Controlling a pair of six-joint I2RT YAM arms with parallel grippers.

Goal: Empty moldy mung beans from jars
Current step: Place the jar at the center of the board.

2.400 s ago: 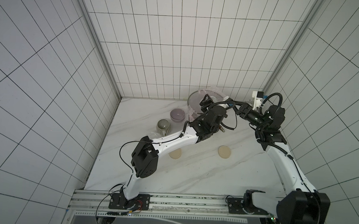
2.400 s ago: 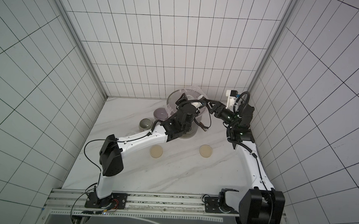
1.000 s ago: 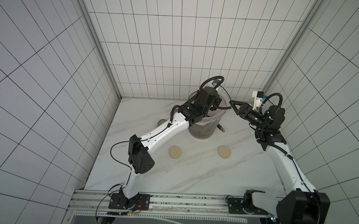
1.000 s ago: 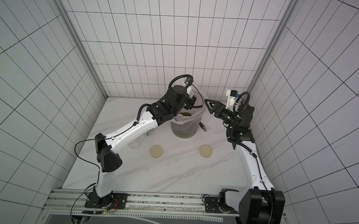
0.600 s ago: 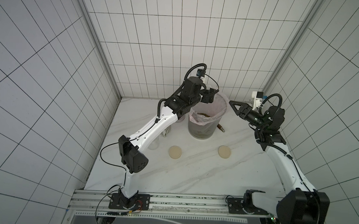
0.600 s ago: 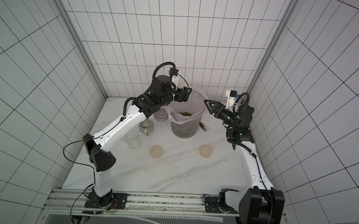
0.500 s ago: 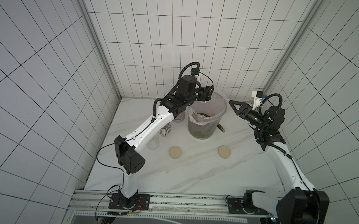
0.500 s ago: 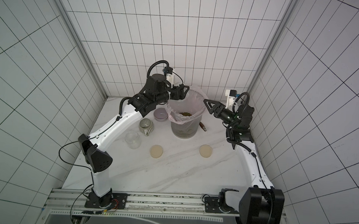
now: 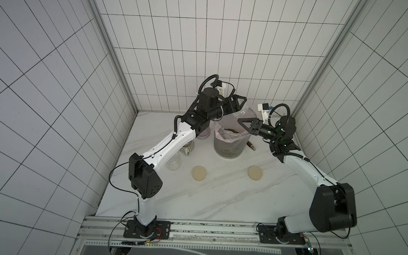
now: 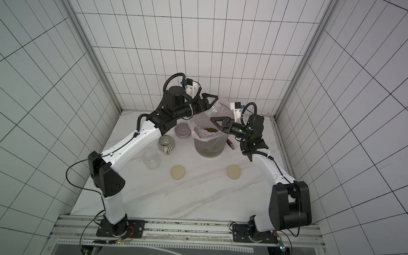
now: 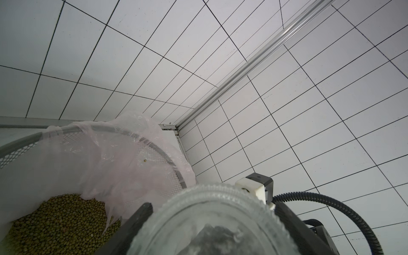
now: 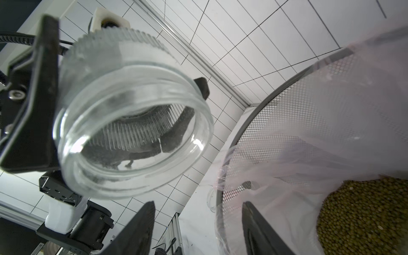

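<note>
The clear glass jar is held above the bin by my left gripper, and my right gripper will close on the jar's rim (image 9: 241, 114) (image 12: 140, 190), at its opening.
My left gripper (image 9: 240, 106) (image 10: 211, 102) (image 11: 212, 229) is shut on a clear glass jar (image 9: 242, 110) (image 10: 213, 108) (image 12: 132, 132), lidless and empty. It holds the jar tilted, mouth down, above the back rim of the grey mesh bin (image 9: 228, 148) (image 10: 209, 147). Mung beans (image 9: 231, 130) (image 11: 61, 220) (image 12: 364, 216) lie heaped in the bin's pink liner. My right gripper (image 9: 242, 123) (image 10: 215, 122) (image 12: 198, 220) is open above the bin, near the jar, with nothing between its fingers. A second empty jar (image 9: 173, 162) (image 10: 150, 160) stands at the left of the table.
Two beige lids (image 9: 199, 173) (image 9: 255, 173) lie flat on the marble in front of the bin. A ribbed mug (image 10: 166, 143) and a purple bowl (image 10: 183, 130) sit to the left of the bin. A brown-handled tool (image 10: 230, 143) lies to its right. Tiled walls close in on three sides.
My left arm has lifted the jar from over the bin's middle and swung it up to the back rim. The right gripper has moved left over the bin towards the jar, still open.
</note>
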